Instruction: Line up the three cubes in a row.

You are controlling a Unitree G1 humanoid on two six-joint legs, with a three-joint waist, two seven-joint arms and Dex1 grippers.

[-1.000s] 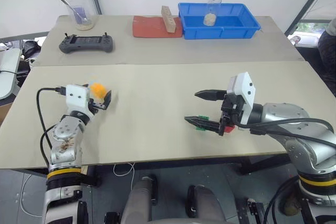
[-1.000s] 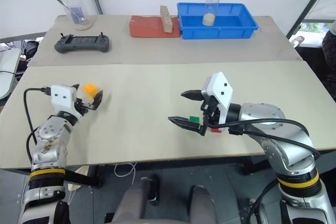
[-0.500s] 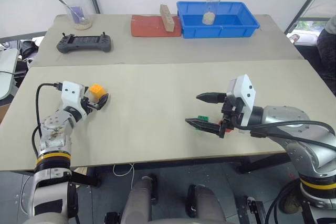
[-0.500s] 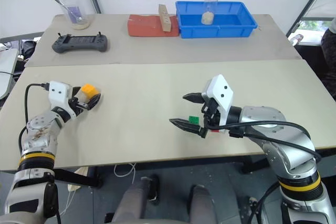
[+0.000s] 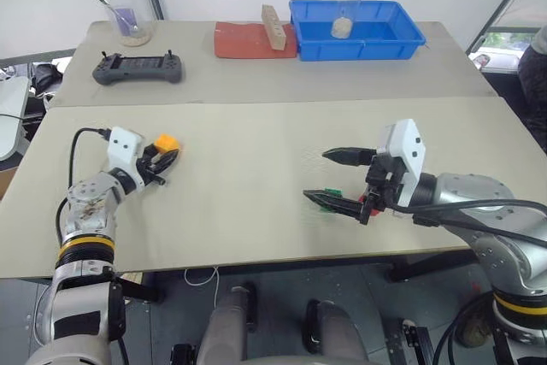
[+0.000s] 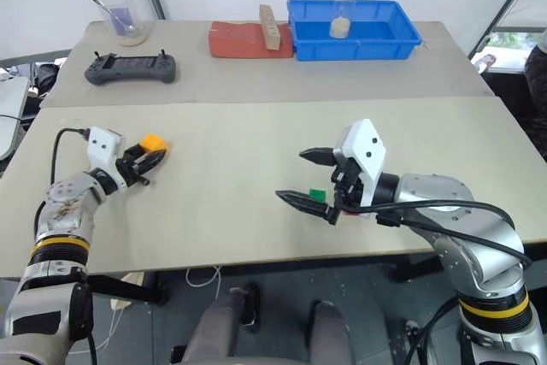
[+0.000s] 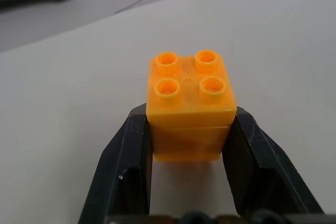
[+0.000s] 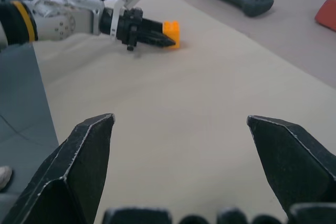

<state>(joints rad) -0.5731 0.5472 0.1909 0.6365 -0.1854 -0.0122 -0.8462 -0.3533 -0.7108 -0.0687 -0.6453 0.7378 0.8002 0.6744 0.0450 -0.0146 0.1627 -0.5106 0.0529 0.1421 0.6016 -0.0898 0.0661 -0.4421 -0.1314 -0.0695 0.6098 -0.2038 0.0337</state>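
Next, I release the orange-yellow cube from my left gripper just beside the green cube, opposite the red cube [image 5: 292, 199].
My left gripper [image 5: 167, 157] is shut on the orange-yellow cube [image 5: 165, 141] at the left of the near table, low over the surface. In the left wrist view the studded cube [image 7: 190, 103] is squeezed between both fingers [image 7: 131, 156]. My right gripper [image 5: 319, 175] hangs open and empty over the right part of the table. The green cube [image 5: 332, 193] lies under its lower finger. The red cube [image 5: 365, 201] sits just to the right of that, partly hidden by the gripper. The right wrist view looks across to the left gripper holding the orange cube [image 8: 171, 32].
A second table stands behind the near table [image 5: 248, 203]. It carries a blue bin [image 5: 402, 40] with a glass [image 5: 349, 8] in it, a red mat [image 5: 244, 43], a tall tan wooden block [image 5: 272, 27], a dark game controller [image 5: 138, 68] and a beaker with a spoon [image 5: 128, 25].
My left gripper has closed on the orange-yellow cube, which sat between its open fingers before. The left hand has lowered and turned a little. The right arm has kept still.
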